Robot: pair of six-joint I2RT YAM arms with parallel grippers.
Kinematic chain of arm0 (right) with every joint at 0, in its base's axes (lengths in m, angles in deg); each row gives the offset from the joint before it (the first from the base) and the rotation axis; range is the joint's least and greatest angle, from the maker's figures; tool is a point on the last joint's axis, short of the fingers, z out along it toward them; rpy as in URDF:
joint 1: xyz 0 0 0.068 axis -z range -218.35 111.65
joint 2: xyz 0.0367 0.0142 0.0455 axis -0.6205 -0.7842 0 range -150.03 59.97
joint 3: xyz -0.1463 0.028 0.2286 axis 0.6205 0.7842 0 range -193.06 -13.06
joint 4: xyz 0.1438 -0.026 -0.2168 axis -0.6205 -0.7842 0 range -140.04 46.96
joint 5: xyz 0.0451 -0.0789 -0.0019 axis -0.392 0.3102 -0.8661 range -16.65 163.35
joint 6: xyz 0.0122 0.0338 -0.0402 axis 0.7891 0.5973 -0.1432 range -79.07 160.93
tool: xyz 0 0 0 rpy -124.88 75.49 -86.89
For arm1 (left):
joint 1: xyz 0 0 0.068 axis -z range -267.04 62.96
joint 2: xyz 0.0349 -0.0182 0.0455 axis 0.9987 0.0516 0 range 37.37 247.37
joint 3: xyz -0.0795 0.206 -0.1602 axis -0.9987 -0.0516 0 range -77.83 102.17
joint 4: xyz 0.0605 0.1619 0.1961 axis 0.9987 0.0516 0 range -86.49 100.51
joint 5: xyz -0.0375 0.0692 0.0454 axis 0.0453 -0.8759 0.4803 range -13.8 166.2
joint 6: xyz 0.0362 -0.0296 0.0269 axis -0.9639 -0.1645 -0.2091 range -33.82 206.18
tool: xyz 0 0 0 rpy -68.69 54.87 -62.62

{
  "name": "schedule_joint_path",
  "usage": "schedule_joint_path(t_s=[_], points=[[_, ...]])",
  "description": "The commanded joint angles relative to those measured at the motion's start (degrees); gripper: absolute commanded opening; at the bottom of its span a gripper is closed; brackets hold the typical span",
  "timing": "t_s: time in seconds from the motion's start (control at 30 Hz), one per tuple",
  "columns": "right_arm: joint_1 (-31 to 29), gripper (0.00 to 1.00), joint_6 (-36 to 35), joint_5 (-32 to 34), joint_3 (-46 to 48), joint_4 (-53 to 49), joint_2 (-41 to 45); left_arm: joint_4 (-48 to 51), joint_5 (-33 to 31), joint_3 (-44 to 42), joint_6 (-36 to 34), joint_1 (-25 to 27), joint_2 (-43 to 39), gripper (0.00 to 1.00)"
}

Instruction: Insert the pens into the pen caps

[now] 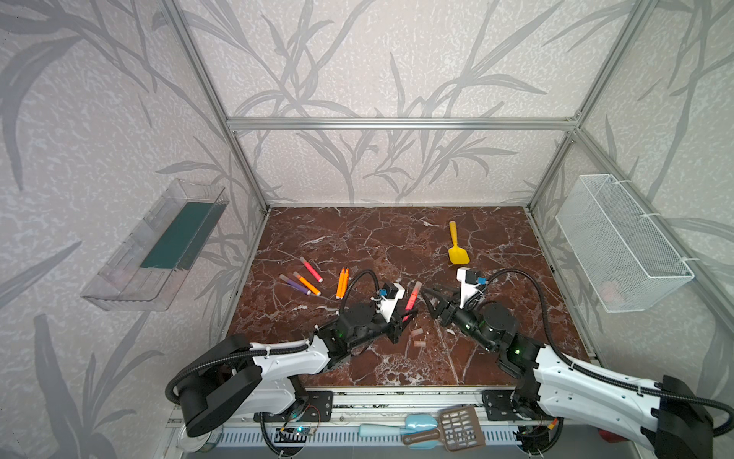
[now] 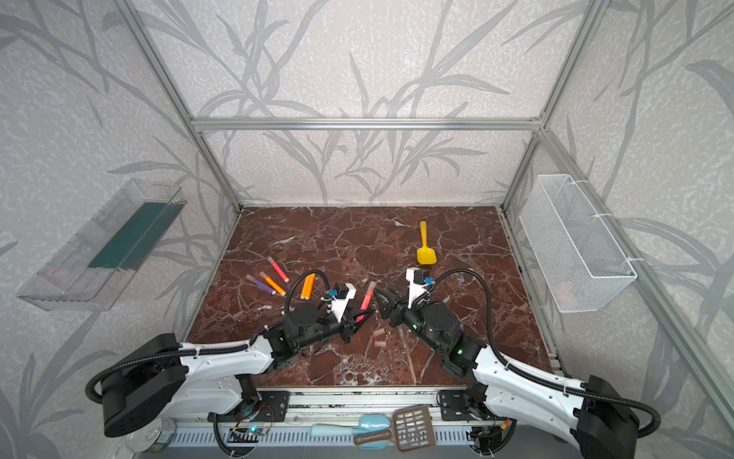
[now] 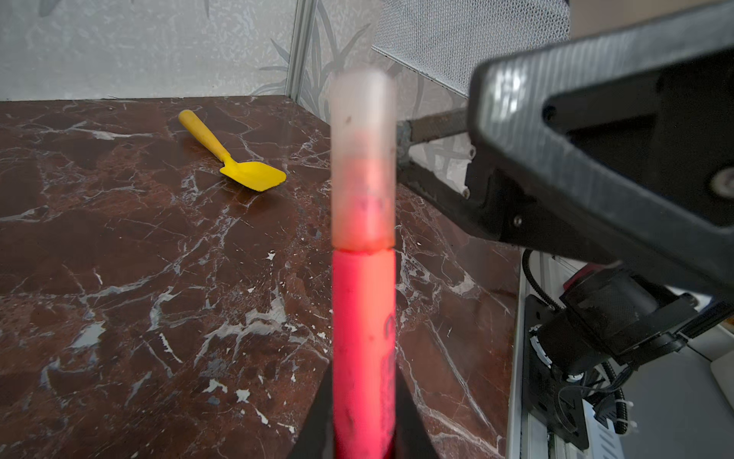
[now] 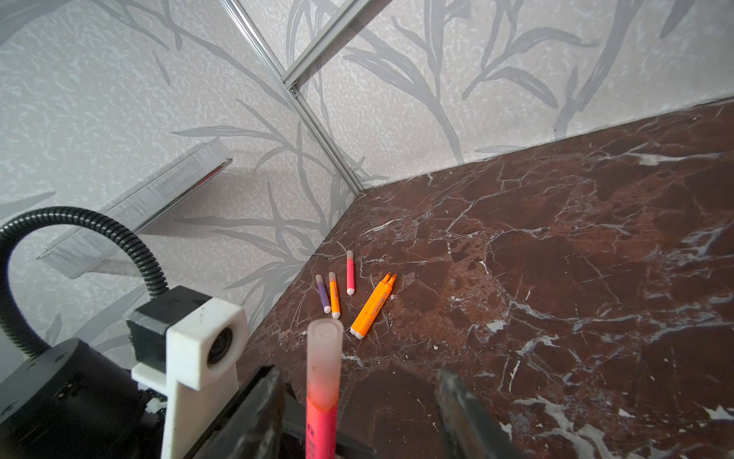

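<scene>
I can see the pen cap off-center between the open fingers of my right gripper, so next I center that gripper on the cap, then close it around its end [image 3: 363, 91].
A red-pink pen [image 3: 363, 337] stands up from my left gripper [image 3: 363, 437], which is shut on its lower barrel. A translucent pen cap [image 3: 363, 167] sits over its tip. In both top views this pen [image 1: 411, 300] is held above the table's middle. My right gripper [image 4: 359, 375] is open, its jaws on either side of the cap [image 4: 323, 357] and apart from it. A purple pen [image 1: 294, 284], an orange pen [image 1: 306, 283] and a red-pink pen [image 1: 311, 269] lie capped at the left. Two orange pens [image 1: 342, 283] lie uncapped beside them. Two loose pen caps [image 1: 417, 337] lie near the front.
A yellow toy shovel [image 1: 456, 250] lies at the back right of the marble table [image 1: 357, 238]. A white wire basket [image 1: 623, 242] hangs on the right wall and a clear tray [image 1: 159, 246] on the left wall. Scoops [image 1: 437, 429] rest on the front rail.
</scene>
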Motion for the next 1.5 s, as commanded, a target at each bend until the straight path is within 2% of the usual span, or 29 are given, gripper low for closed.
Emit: schedule_joint_path(t_s=[0.0, 0.27, 0.37, 0.43, 0.83, 0.9, 1.03, 1.13, 1.47], points=[[0.5, 0.61, -0.3, -2.1, -2.5, 0.2, -1.0, 0.9, 0.1, 2.0, -3.7, 0.9, 0.2, 0.00], [0.4, 0.59, 0.4, -3.0, -4.4, 0.3, -4.4, 1.6, -0.2, 3.0, -4.8, 2.0, 1.6, 0.00], [0.5, 0.49, 0.4, -2.8, -4.4, 0.5, -4.5, 1.6, -0.4, 3.0, -5.1, 2.2, 1.7, 0.00], [0.5, 0.45, 0.4, -2.8, -4.5, 0.4, -4.5, 1.6, -0.5, 3.0, -5.2, 2.4, 2.0, 0.00], [0.8, 0.44, 0.4, -3.9, -5.1, 0.7, -5.7, 1.6, -0.6, 3.8, -5.4, 2.8, 3.0, 0.00], [0.8, 0.35, 0.4, -4.2, -5.2, 0.7, -6.1, 1.7, -1.0, 3.9, -5.5, 2.8, 3.1, 0.00], [0.8, 0.11, 0.4, -4.9, -5.2, 0.6, -6.1, 1.6, -2.0, 4.1, -5.7, 2.8, 2.9, 0.00], [0.8, 0.02, 0.4, -5.5, -4.9, 0.6, -6.2, 1.5, -2.7, 4.1, -5.9, 2.8, 2.4, 0.00], [0.7, 0.00, 0.4, -10.4, -3.6, -2.4, -5.6, 4.7, -10.3, 4.9, -6.7, 2.8, -2.4, 0.00]])
